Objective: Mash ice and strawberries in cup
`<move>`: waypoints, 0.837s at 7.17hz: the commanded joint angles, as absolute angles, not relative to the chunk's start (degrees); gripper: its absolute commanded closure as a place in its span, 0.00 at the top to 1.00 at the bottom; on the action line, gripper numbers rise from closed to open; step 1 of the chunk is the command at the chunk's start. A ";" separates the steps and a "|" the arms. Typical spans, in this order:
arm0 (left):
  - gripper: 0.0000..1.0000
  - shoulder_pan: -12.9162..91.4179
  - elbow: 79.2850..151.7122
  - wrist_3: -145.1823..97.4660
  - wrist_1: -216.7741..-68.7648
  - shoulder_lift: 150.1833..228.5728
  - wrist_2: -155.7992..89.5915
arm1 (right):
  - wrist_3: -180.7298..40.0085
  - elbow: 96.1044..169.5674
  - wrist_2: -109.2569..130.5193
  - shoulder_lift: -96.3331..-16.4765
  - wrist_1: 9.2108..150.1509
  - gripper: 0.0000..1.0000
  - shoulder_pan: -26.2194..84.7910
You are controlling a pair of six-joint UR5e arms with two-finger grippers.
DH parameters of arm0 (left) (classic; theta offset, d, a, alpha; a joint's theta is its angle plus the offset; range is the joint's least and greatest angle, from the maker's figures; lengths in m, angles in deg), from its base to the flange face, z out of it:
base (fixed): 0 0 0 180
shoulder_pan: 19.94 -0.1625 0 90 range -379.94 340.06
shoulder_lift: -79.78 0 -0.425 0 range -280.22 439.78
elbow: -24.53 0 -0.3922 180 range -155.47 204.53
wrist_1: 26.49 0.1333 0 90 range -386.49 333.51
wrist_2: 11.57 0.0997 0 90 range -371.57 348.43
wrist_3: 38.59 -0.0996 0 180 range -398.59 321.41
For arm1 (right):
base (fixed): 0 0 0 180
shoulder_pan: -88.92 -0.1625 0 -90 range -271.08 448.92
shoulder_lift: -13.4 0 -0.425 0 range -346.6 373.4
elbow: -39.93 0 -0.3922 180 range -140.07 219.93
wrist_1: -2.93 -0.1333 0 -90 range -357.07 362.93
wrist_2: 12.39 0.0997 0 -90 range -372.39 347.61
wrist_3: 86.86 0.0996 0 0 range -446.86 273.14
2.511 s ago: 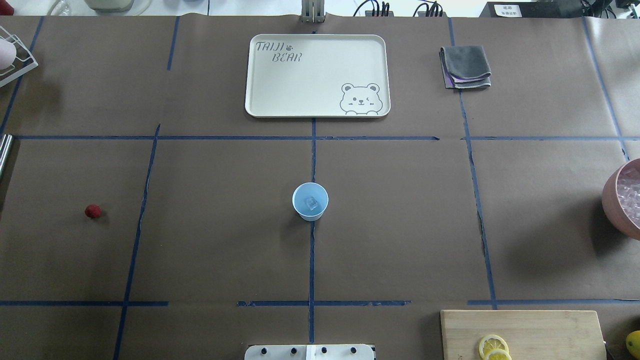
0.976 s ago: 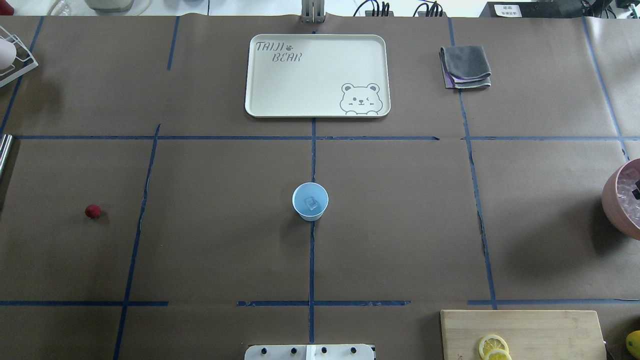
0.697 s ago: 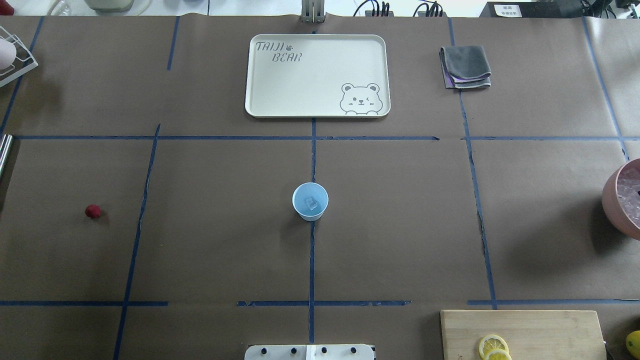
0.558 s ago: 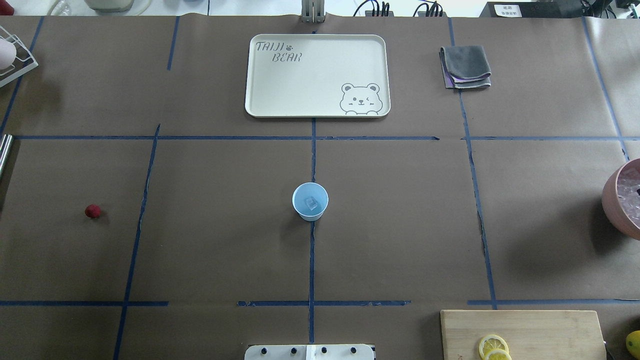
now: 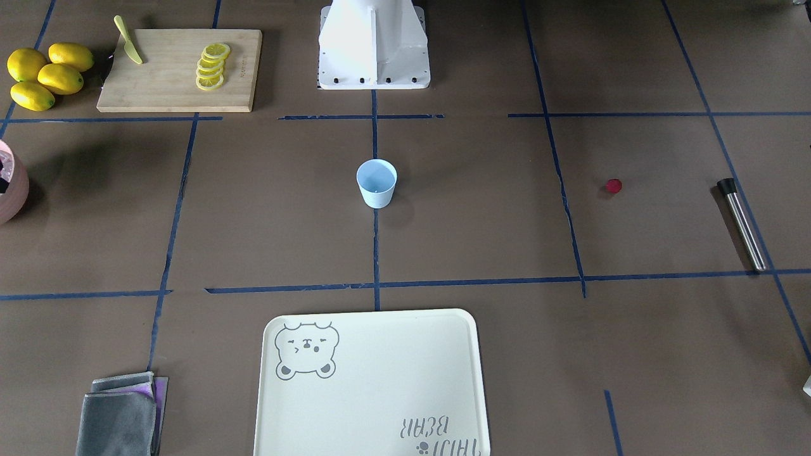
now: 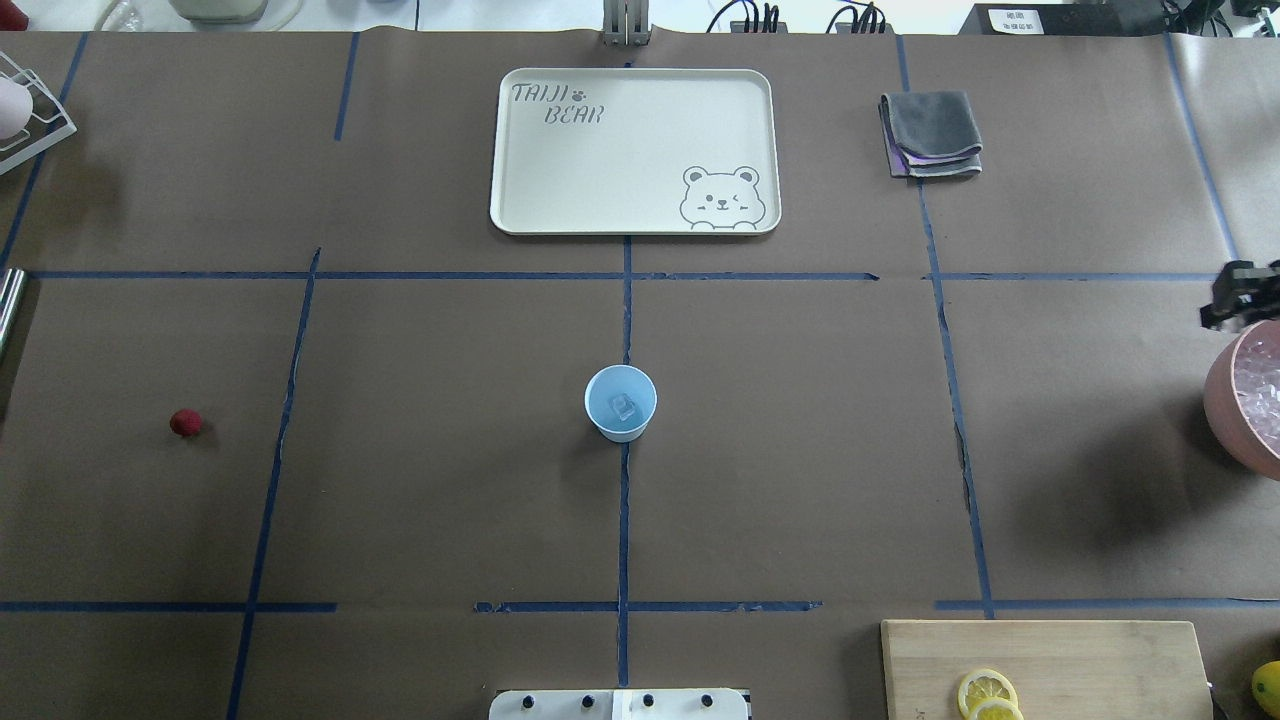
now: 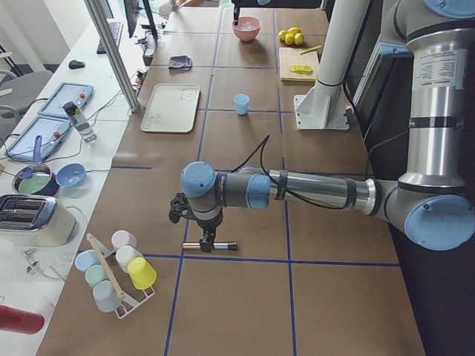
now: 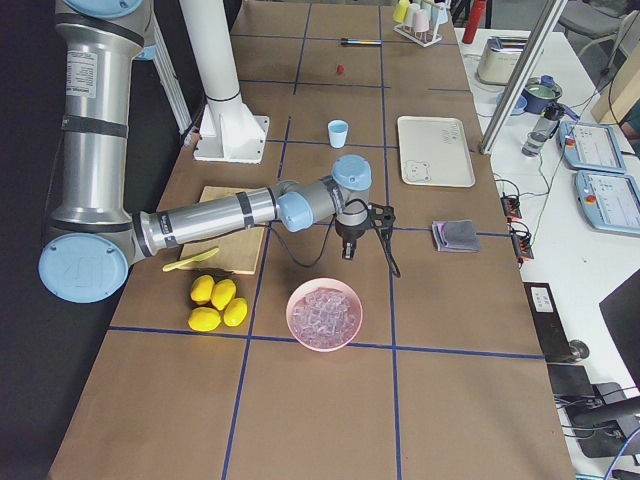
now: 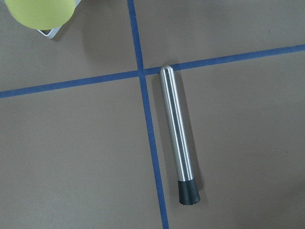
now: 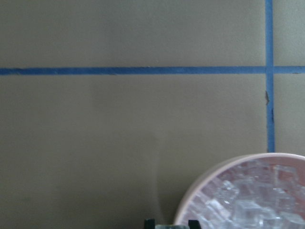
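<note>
The robot's right gripper will release its piece of ice inside the light blue cup (image 5: 376, 185) at the middle of the table.
The light blue cup (image 6: 620, 403) stands upright at the table's middle with one clear ice chunk (image 6: 624, 407) in it. More ice (image 10: 248, 202) fills the pink bowl (image 6: 1225, 400) at the right edge. The dark red strawberry (image 6: 185, 423) lies alone on the left half. My right gripper (image 6: 1235, 300) hangs just beyond the bowl's far rim. In the right wrist view its tips (image 10: 171, 223) stand close together with a pale glassy bit between them. My left gripper (image 7: 206, 239) hovers over a steel muddler (image 9: 178, 143). I cannot tell whether it is open.
A cream bear tray (image 6: 633, 150) and a folded grey cloth (image 6: 930, 133) lie at the far side. A cutting board (image 6: 1045, 665) with lemon slices sits near right, with whole lemons (image 5: 44, 76) beside it. A rack of cups (image 7: 111, 271) stands at the left end.
One second ago a dark part of my right gripper showed inside the pink bowl. It has come out and now sits past the bowl's far rim. Cup and strawberry have not moved.
</note>
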State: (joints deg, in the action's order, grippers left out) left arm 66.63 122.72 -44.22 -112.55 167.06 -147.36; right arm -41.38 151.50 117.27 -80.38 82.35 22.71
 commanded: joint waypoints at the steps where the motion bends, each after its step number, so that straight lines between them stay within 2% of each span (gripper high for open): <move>1: 1.00 66.63 122.62 -44.21 -112.53 167.06 -147.36 | -10.36 154.62 113.24 -68.05 82.39 0.00 35.84; 3: 1.00 66.63 122.62 -44.21 -112.45 167.06 -147.36 | 7.45 154.98 101.49 -56.44 84.83 0.00 50.44; 5: 1.00 66.63 122.70 -44.21 -112.45 167.15 -147.36 | 15.93 152.88 93.73 -44.57 92.38 0.00 59.18; 6: 1.00 66.63 122.70 -44.21 -112.45 167.15 -147.36 | 20.41 146.86 91.43 -38.60 91.97 0.01 60.86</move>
